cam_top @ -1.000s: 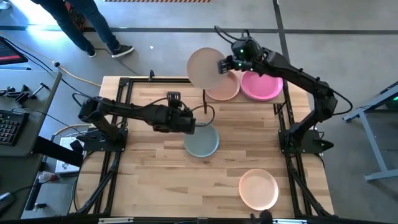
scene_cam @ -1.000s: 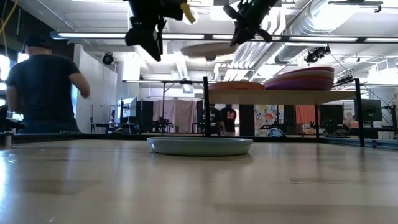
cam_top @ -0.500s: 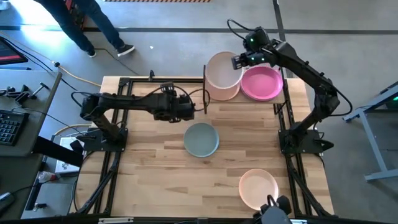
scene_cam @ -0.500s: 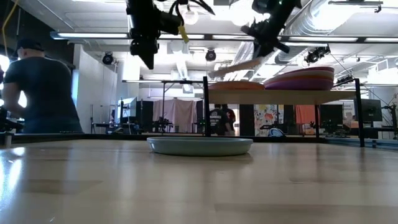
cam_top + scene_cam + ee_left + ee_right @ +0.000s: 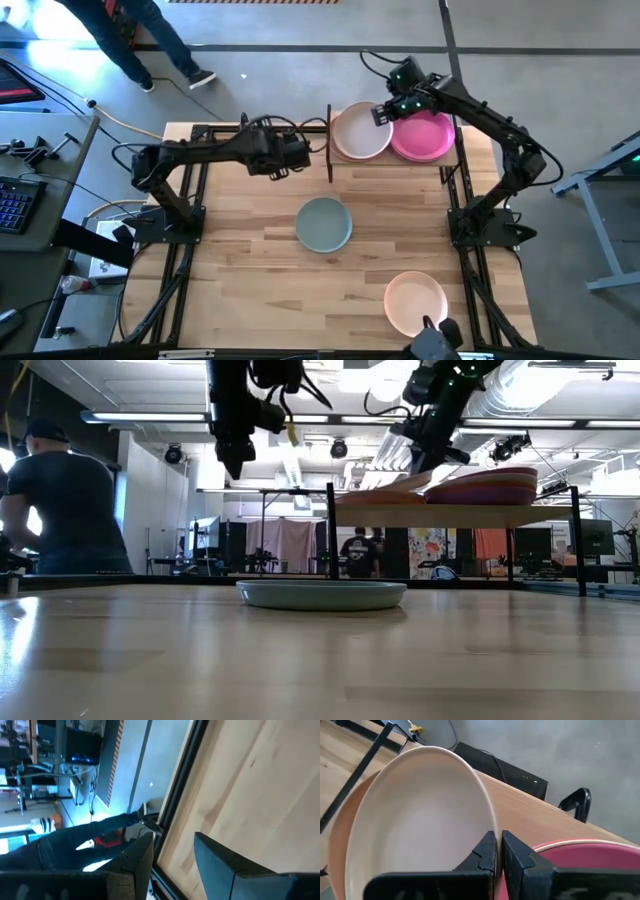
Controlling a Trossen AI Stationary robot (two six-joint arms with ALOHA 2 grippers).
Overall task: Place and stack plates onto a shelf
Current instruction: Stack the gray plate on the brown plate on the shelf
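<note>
Next, my right gripper lets go of the cream plate on top of the peach plate on the shelf (image 5: 357, 136) (image 5: 415, 827), next to the magenta plate.
My right gripper (image 5: 383, 111) is over the shelf (image 5: 450, 517), shut on a cream plate (image 5: 360, 134). The plate lies tilted over a peach plate (image 5: 339, 840) on the shelf's left half. A stack topped by a magenta plate (image 5: 425, 138) fills the right half. My left gripper (image 5: 290, 156) hangs open and empty in the air left of the shelf. On the tabletop, a grey-teal plate (image 5: 323, 223) rests on its base at the middle, and a peach plate (image 5: 415, 303) sits by the near edge. My right gripper pinches the cream plate's rim (image 5: 492, 822) between its two fingers, on the side next to the magenta stack. The fingers come slanting down from the table's right. The plate is tilted, held side up; its opposite edge (image 5: 378, 490) is down at the peach plate.
The shelf's black upright (image 5: 329, 150) stands between my two grippers. A black clamp (image 5: 576, 802) sits at the table's far edge behind the shelf. Beyond the far left corner a person (image 5: 65, 510) stands. Bare wood (image 5: 240, 280) lies around the grey-teal plate.
My right gripper has moved right and down, still shut. It has carried the cream plate from high and left of the shelf down onto the peach plate, where it now lies tilted. My left gripper has drawn back from above the grey-teal plate toward the table's far edge.
</note>
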